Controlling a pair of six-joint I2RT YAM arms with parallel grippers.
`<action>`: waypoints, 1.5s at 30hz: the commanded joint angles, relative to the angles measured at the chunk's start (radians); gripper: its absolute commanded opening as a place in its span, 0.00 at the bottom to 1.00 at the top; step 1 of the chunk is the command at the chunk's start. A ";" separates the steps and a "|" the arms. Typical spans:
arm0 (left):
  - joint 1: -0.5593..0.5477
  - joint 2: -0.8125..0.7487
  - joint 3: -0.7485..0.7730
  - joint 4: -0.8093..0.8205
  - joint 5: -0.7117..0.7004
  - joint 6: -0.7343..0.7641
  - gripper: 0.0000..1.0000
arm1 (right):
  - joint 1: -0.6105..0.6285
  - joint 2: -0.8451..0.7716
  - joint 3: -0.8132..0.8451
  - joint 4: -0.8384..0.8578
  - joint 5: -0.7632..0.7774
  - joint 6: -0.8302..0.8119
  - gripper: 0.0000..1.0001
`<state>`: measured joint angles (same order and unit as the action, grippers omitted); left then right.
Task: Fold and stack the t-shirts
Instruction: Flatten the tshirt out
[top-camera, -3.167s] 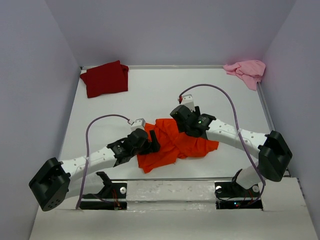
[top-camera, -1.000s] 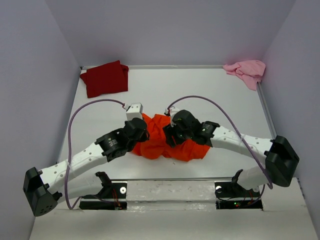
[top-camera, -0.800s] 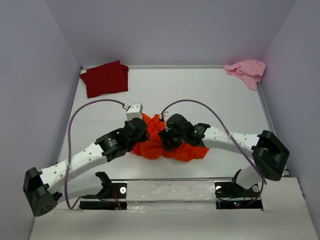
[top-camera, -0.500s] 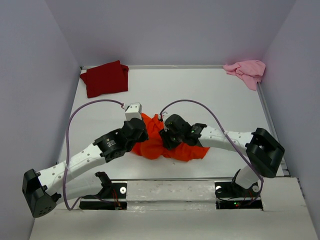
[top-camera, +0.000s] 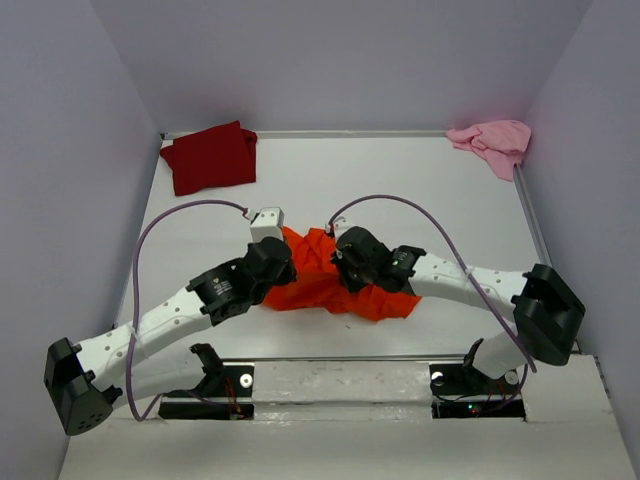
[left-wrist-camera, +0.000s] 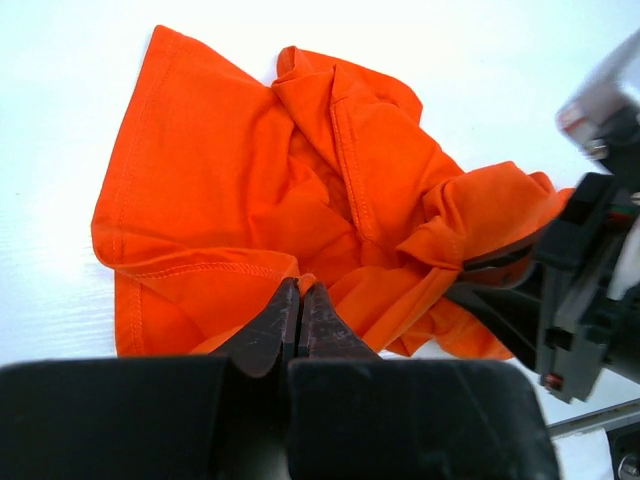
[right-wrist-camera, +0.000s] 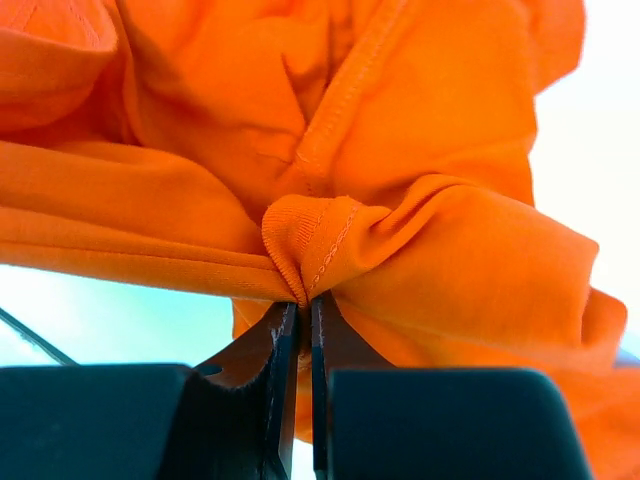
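I have a bunched fold near the middle of the orange t-shirt in my right gripper, so it should open and grab the t-shirt's loose end (top-camera: 398, 304) before stretching the t-shirt.
The bright orange t-shirt (top-camera: 318, 283) lies crumpled on the white table between my two arms. My left gripper (top-camera: 284, 268) is at its left side. In the left wrist view that gripper (left-wrist-camera: 300, 287) is shut, its tips pinching a hemmed edge of the orange cloth (left-wrist-camera: 220, 190). My right gripper (top-camera: 347, 264) is on top of the shirt's middle. In the right wrist view it (right-wrist-camera: 303, 300) is shut on a bunched, stitched fold of the orange shirt (right-wrist-camera: 420, 130), lifted off the table. The dark red t-shirt (top-camera: 210, 157) lies folded at the back left. The pale pink one (top-camera: 492, 142) is bunched in the back right corner.
Grey walls close in the table on the left, back and right. A raised rail (top-camera: 300, 133) runs along the table's far edge. The right arm's black gripper body (left-wrist-camera: 570, 290) shows at the right of the left wrist view, close to my left fingers.
My right gripper has closed on a fold of the orange shirt, further left and lower than before. The left arm has risen, its gripper now shut.
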<state>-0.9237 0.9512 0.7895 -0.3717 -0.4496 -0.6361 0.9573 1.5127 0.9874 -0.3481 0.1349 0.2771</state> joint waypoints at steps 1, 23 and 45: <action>-0.004 -0.025 -0.019 0.001 -0.034 0.007 0.00 | 0.004 -0.063 0.033 -0.060 0.077 -0.015 0.09; -0.001 -0.100 0.057 -0.171 -0.224 0.023 0.00 | 0.004 -0.114 -0.033 -0.158 0.227 0.014 0.00; 0.031 -0.100 0.090 -0.194 -0.276 0.056 0.00 | -0.005 -0.144 -0.032 -0.216 0.267 0.060 0.41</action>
<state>-0.9009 0.8665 0.8360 -0.5446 -0.6441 -0.6098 0.9623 1.3712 0.9638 -0.4961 0.3439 0.3378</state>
